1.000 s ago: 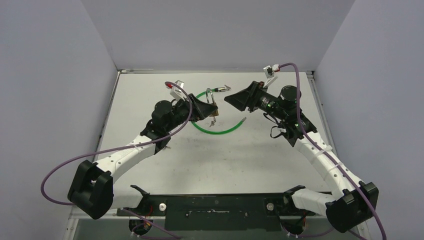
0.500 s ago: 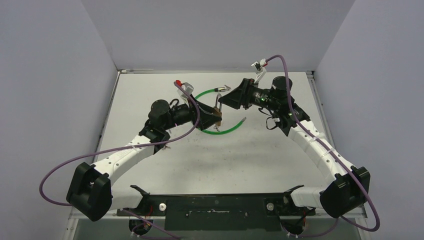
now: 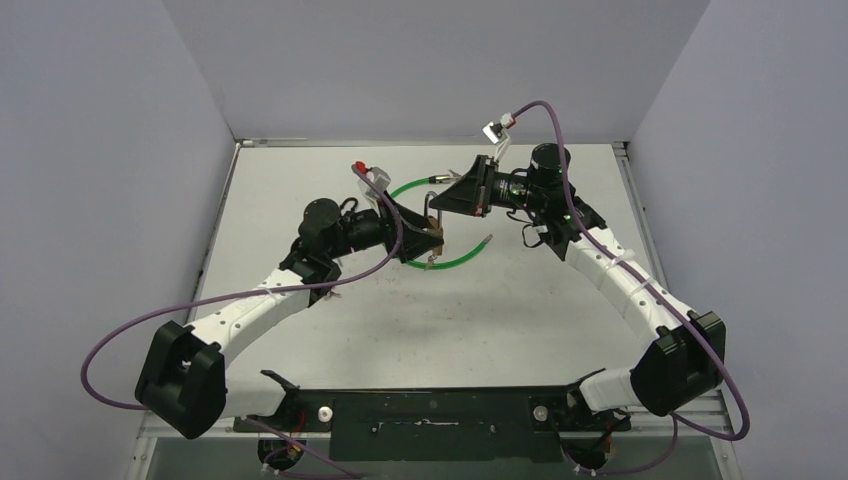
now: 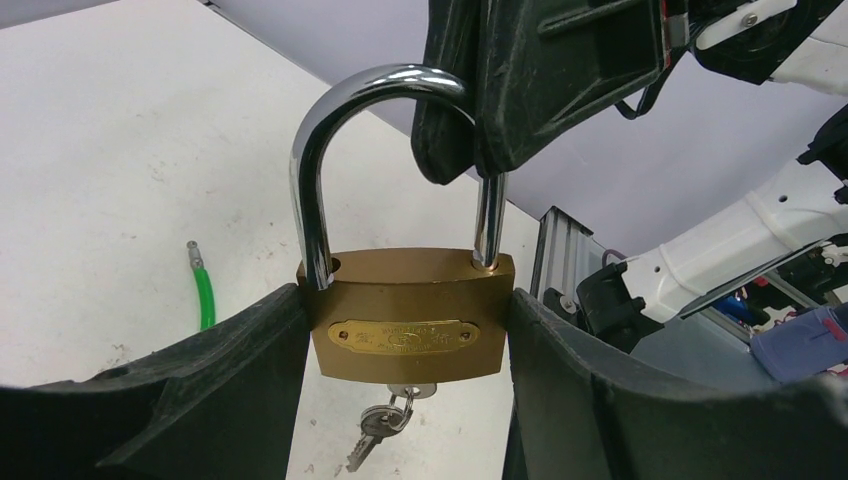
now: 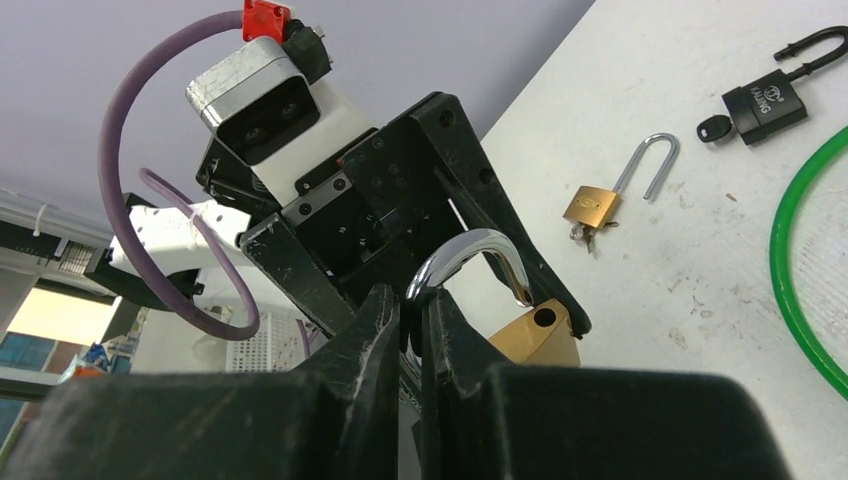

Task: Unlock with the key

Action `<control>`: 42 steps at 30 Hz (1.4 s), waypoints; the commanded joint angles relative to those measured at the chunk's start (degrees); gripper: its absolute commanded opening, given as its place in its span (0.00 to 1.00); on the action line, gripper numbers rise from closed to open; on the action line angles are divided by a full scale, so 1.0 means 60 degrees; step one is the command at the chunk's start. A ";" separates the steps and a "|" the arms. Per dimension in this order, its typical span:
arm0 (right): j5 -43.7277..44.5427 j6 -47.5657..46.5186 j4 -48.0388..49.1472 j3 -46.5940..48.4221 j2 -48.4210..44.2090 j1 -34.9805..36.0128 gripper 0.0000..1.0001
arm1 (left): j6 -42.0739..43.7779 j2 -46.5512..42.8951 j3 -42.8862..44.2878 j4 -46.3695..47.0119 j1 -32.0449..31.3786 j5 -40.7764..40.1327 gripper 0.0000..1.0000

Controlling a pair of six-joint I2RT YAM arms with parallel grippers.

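The shackle's loose end already clears its hole, so my left gripper needs to let go of the padlock's body and grab the shackle's loose side (image 4: 307, 185) before lowering it.
The brass padlock (image 4: 405, 320) is clamped by its body between the fingers of my left gripper (image 4: 408, 298), held off the table with its steel shackle (image 4: 380, 85) pointing up. A key (image 4: 420, 392) sits in the keyhole underneath, and a second key (image 4: 375, 432) hangs from its ring. My right gripper (image 5: 412, 300) is shut on the top of the shackle (image 5: 465, 255). In the right wrist view the shackle's free end hangs just above the open hole in the lock body (image 5: 535, 340). From above, both grippers (image 3: 425, 235) (image 3: 447, 200) meet at the padlock (image 3: 434, 240).
A green cable (image 3: 450, 262) curves on the table under the grippers. A small brass padlock (image 5: 592, 205) with an open shackle and a black padlock (image 5: 765, 100) with a key lie on the left of the table, under my left arm. Grey walls enclose the table.
My right gripper has moved left onto the shackle and shut on it. My left gripper moved the padlock a little right and to the front, then held still.
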 commanded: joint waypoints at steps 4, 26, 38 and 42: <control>-0.0624 0.0115 0.2357 -0.0514 -0.0110 -0.0030 0.00 | -0.0302 -0.0196 0.0618 0.1166 -0.0041 0.0856 0.28; -0.1216 0.1083 0.3802 -0.2096 -0.0382 -0.0406 0.00 | -0.0592 -0.0398 0.0232 0.0936 0.0050 0.0037 0.45; 0.0774 -0.0892 -0.0027 -0.1668 -0.0086 -0.0643 0.00 | -0.1636 0.0332 0.0605 0.0384 0.0047 0.0758 0.00; 0.1557 -0.1520 -0.0840 -0.2058 -0.0020 -0.0675 0.00 | -0.1984 0.0583 0.0483 0.0625 -0.0056 0.0729 0.00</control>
